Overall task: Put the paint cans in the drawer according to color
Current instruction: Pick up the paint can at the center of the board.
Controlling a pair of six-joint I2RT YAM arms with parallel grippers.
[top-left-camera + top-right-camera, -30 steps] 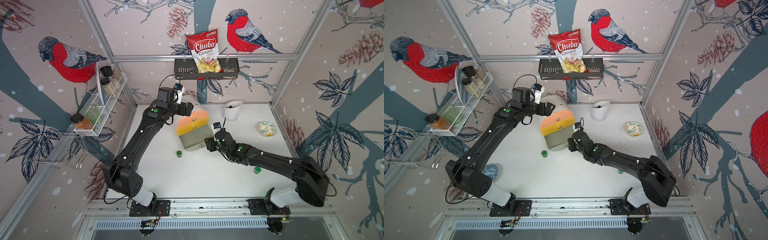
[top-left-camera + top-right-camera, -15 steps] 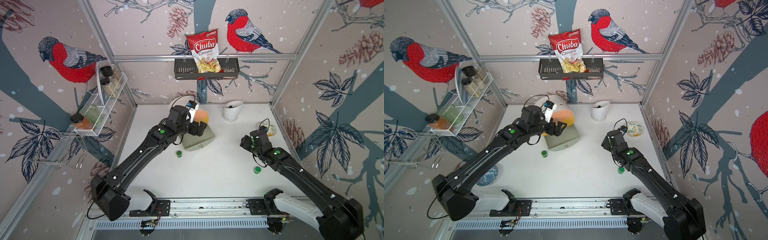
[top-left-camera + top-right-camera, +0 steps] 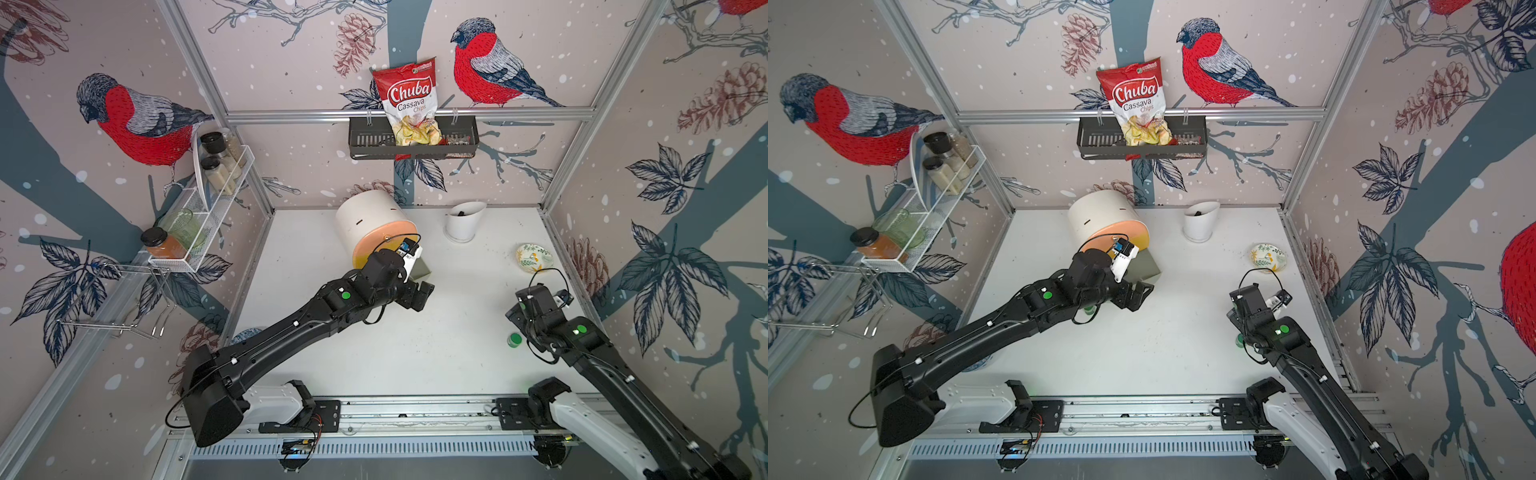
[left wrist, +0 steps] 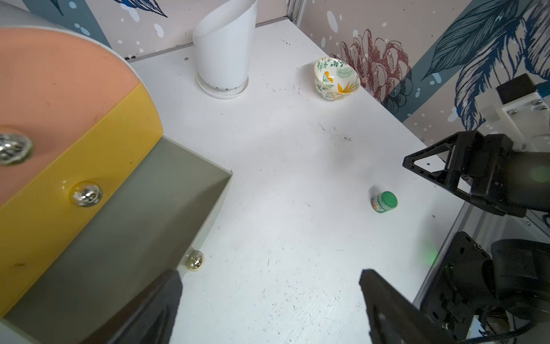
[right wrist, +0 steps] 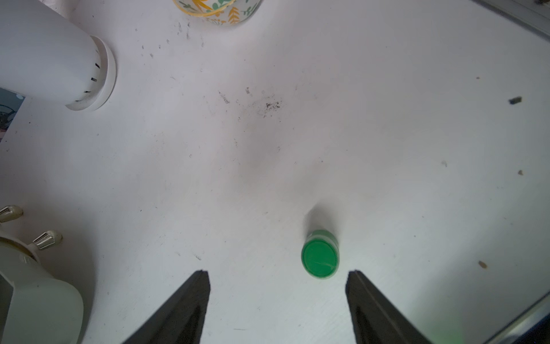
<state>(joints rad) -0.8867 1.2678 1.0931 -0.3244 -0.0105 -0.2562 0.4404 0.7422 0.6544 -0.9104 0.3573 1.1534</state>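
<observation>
I need to close my right gripper around the green-lidded paint can by the can's sides (image 3: 513,343) (image 5: 322,234), a little below the lid of the can.
The drawer (image 3: 374,224) is a white arched chest at the back middle, with its grey-green bottom drawer (image 4: 148,223) pulled out; no can shows in the part I see. My left gripper (image 3: 420,291) (image 4: 268,297) hovers open beside that drawer's front corner, nothing between its fingers. One green-lidded paint can (image 3: 514,340) (image 4: 384,201) stands upright on the table at the right. My right gripper (image 5: 278,277) hangs open just above it, the can (image 5: 320,254) sitting a little beyond the fingertips, nearer one finger. A green speck (image 3: 1089,309) shows under the left arm; other paint cans are out of view.
A white slant-rimmed cup (image 3: 463,222) stands at the back, right of the chest. A patterned bowl (image 3: 534,257) sits near the right wall. A wire shelf with jars (image 3: 195,216) hangs on the left wall, a chips basket (image 3: 411,137) on the back wall.
My right arm has pulled back from the open drawer to the right, over the green can, with its jaws wider. My left arm has come from above the chest round to its front.
</observation>
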